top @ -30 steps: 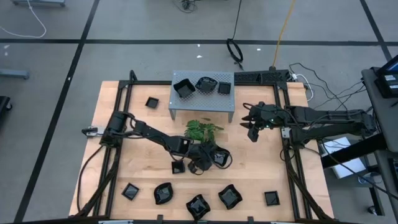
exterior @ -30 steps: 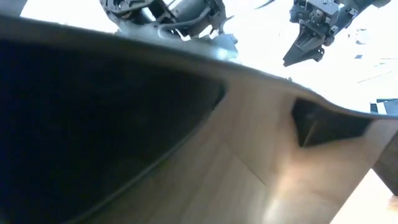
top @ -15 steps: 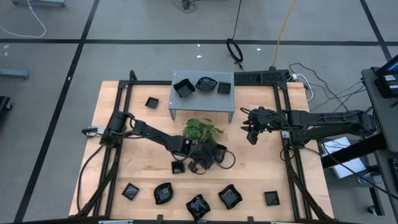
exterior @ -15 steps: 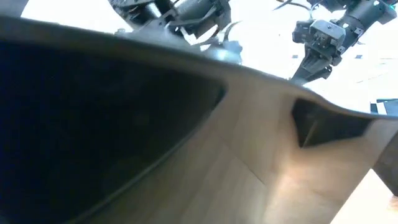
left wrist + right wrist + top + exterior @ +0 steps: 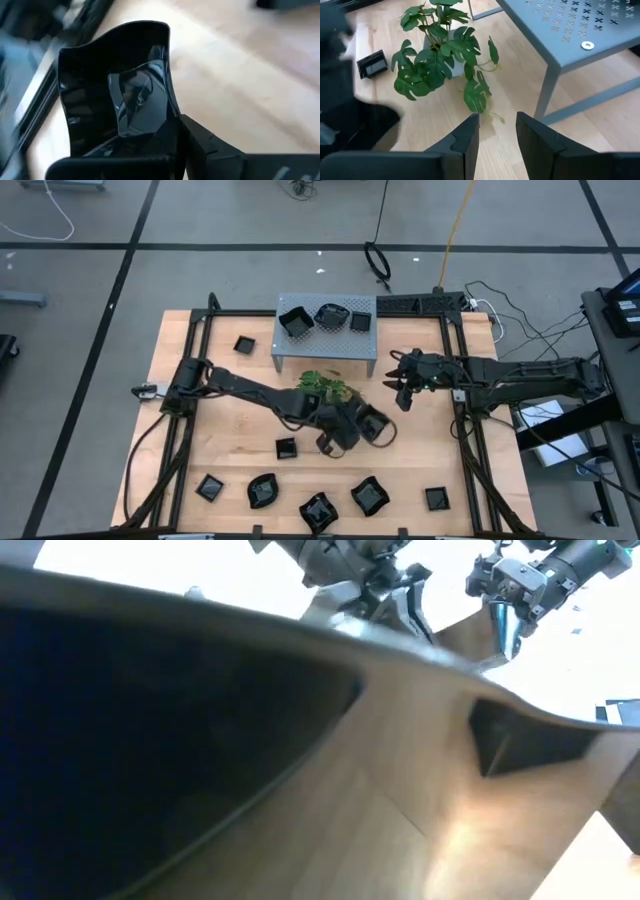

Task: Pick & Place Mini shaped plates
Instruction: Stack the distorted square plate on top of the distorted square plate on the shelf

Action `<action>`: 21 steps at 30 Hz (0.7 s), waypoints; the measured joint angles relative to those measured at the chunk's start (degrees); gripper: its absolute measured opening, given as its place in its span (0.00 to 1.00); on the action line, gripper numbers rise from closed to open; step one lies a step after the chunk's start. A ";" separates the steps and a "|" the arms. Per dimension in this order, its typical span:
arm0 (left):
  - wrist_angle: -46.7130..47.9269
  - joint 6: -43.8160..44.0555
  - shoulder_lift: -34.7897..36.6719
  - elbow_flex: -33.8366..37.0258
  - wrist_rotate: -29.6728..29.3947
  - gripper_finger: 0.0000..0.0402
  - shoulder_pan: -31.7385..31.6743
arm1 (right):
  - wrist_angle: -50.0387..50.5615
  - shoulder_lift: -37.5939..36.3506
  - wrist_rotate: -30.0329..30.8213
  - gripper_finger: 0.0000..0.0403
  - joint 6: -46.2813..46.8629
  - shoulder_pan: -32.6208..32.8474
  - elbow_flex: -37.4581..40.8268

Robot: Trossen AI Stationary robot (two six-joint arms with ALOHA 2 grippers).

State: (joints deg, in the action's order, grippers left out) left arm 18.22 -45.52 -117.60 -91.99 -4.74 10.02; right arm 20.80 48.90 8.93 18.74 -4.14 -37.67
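Observation:
I should use my left gripper to set the mini plate free on the grey stand's end plate (image 5: 296, 321), the one that is farthest from the small square plate on the stand.
My left gripper (image 5: 352, 430) reaches to the table's middle, just near of the green plant (image 5: 325, 388), and is shut on one glossy black mini plate (image 5: 374, 425). In the left wrist view that plate (image 5: 120, 95) is wavy-edged and turns its hollow toward the camera. My right gripper (image 5: 402, 383) hangs open above the table, right of the plant and touching nothing; its fingers (image 5: 470, 135) stand apart. Three mini plates (image 5: 328, 316) rest on the grey perforated stand (image 5: 300, 345). Several more lie flat along the near edge (image 5: 318, 511). My left gripper has the mini plate by its rim at one end (image 5: 150, 137), and one dark finger (image 5: 210, 150) shows beside that rim. The plate and the gripper body cover the contact itself. The plate stands up beyond the fingers, tilted, with wood showing behind it.
One small square plate (image 5: 286, 448) lies just left of my left gripper, and another (image 5: 243, 344) sits left of the stand. The plant (image 5: 440, 55) and a stand leg (image 5: 547, 92) are close to my right gripper. A black frame (image 5: 460, 410) borders the table.
My left gripper has shut on the mini plate and carried it toward the table's right edge, so the plate now sits tilted in the hold. My right gripper has stayed open near the plant and tipped its fingers further downward.

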 joint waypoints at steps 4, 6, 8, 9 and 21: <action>2.55 6.69 4.11 -1.97 -2.83 0.01 -1.98 | 0.20 -1.33 0.00 0.29 -0.47 0.00 0.00; 3.18 11.73 7.57 -1.99 -3.03 0.02 -3.55 | 0.19 -2.20 0.02 0.29 -1.83 0.00 0.00; 3.44 14.70 11.44 -2.08 -3.05 0.03 -5.47 | 0.48 -3.19 0.15 0.29 -3.29 0.00 0.02; 4.97 15.07 13.43 -2.01 -3.01 0.03 -6.67 | 0.18 -3.55 0.17 0.29 -3.90 0.00 0.02; 26.23 19.38 25.90 -1.89 -0.97 0.04 -29.84 | -3.33 -5.23 1.84 0.29 -7.58 0.00 -0.01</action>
State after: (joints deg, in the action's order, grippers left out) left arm 44.45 -26.14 -91.69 -93.88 -5.71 -19.82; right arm 17.47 43.67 10.77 11.17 -4.14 -37.69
